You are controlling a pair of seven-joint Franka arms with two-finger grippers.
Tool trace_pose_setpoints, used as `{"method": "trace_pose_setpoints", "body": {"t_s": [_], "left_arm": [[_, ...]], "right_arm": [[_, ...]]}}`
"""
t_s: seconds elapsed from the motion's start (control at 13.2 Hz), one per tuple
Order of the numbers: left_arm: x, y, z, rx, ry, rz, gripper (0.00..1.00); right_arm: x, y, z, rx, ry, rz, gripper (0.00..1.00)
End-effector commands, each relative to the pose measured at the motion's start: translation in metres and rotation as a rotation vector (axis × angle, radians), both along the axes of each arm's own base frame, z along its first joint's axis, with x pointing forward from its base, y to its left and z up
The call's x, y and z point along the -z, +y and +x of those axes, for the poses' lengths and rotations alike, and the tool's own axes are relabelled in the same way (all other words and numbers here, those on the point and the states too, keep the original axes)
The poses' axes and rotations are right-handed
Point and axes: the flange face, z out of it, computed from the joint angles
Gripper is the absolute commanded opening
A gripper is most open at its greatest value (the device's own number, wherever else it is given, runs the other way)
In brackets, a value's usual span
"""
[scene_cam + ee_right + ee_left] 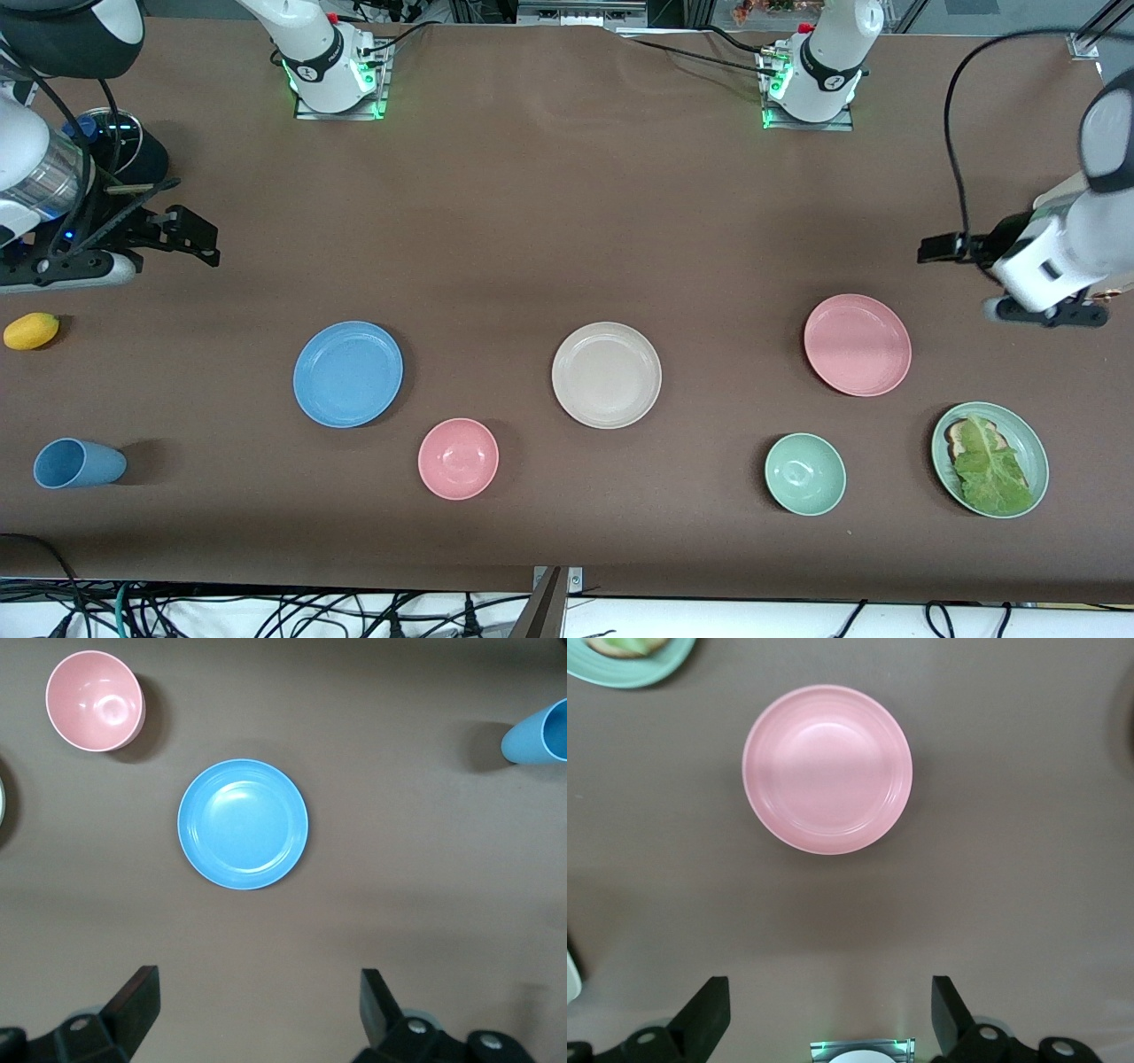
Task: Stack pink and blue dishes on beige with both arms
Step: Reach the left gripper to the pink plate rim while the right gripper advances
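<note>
My left gripper will close on the pink plate's rim (910, 340) (744, 778), on the side that is farthest away from the cream-beige plate.
The light blue plate (347, 373) lies flat toward the right arm's end of the table, also in the right wrist view (243, 824). The cream-beige plate (606, 374) sits mid-table with nothing on it. The pink plate (857, 344) lies toward the left arm's end and shows in the left wrist view (827, 769). My right gripper (190, 235) (260, 983) hangs open over bare table, apart from the blue plate. My left gripper (939, 248) (828, 992) hangs open over bare table, apart from the pink plate. Both hold nothing.
A small pink bowl (458, 458) (94, 700) and a pale green bowl (804, 474) stand nearer the front camera than the plates. A green plate (1035, 452) (647, 673) carries bread and lettuce. A blue cup (78, 462) (540, 731) lies on its side. A yellow fruit (31, 330) sits near the right arm's end.
</note>
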Motion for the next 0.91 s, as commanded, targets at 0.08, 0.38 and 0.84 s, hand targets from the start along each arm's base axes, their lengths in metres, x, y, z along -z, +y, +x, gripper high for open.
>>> {"method": "trace_pose_setpoints", "body": {"t_s": [0.08, 0.38, 0.84], "left_arm": [[0.044, 0.013, 0.025, -0.009, 0.026, 0.009, 1.00], [0.117, 0.024, 0.039, -0.024, -0.017, 0.010, 1.00], [0.213, 0.075, 0.010, -0.052, -0.165, 0.064, 1.00]], "right_arm": [[0.008, -0.003, 0.013, 0.011, -0.014, 0.003, 1.00], [0.020, -0.001, 0.025, 0.009, -0.045, -0.002, 1.00], [0.035, 0.004, 0.036, -0.004, -0.063, 0.005, 1.00]]}}
